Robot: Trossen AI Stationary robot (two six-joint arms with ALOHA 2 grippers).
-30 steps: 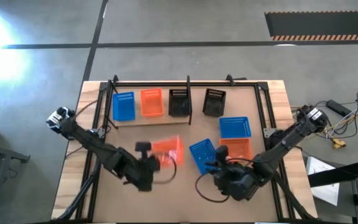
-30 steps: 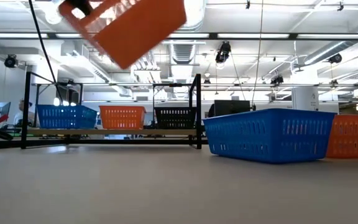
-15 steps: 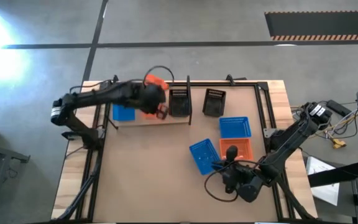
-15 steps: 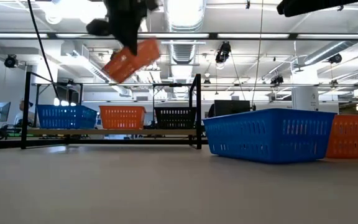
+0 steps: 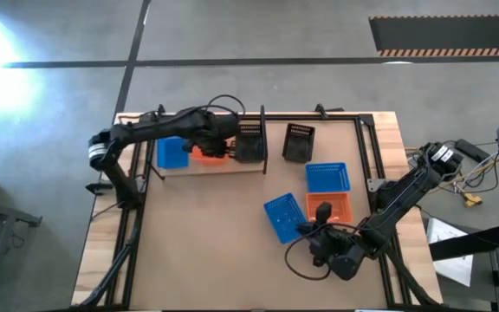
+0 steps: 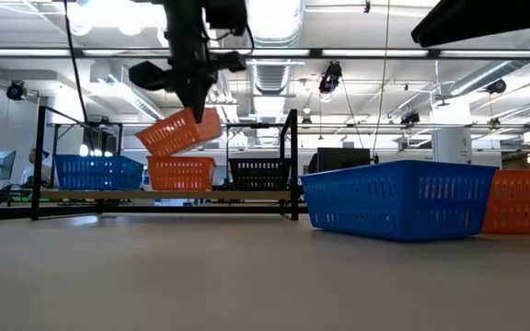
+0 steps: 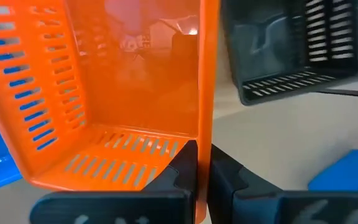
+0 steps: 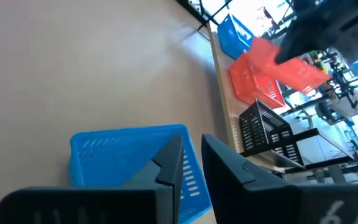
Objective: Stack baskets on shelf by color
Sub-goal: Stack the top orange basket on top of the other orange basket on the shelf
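Next, my left gripper releases the orange basket on the shelf (image 5: 209, 152) (image 7: 120, 93) between the blue basket and the black basket.
My left gripper (image 6: 196, 97) hangs over the shelf (image 6: 155, 195) at the table's far side, shut on an orange basket (image 6: 178, 131). That basket is tilted just above a second orange basket (image 6: 180, 173), which stands on the shelf between a blue one (image 6: 99, 172) and a black one (image 6: 260, 173). My right gripper (image 5: 317, 227) is open near the table's near right corner. It is next to a blue basket (image 8: 129, 162) and touches nothing. My left gripper pinches one side wall (image 7: 204, 124) of the orange basket at its rim, with one finger (image 7: 182, 165) inside and the other (image 7: 225, 174) outside. It comes from above, pointing down. The basket is lifted clear and hangs tilted below the fingers, one end lower.
On the table to the right of the shelf stand a black basket (image 5: 298, 143), a blue basket (image 5: 327, 178), an orange basket (image 5: 332, 208) and a second blue one (image 5: 282, 217). Black rods (image 6: 293, 165) frame the shelf. The table's near left part is bare.
My left gripper has carried the orange basket from above the table's near middle toward the far edge, over the shelf. It has then come down toward the orange basket standing there. The held basket has stayed tilted throughout.
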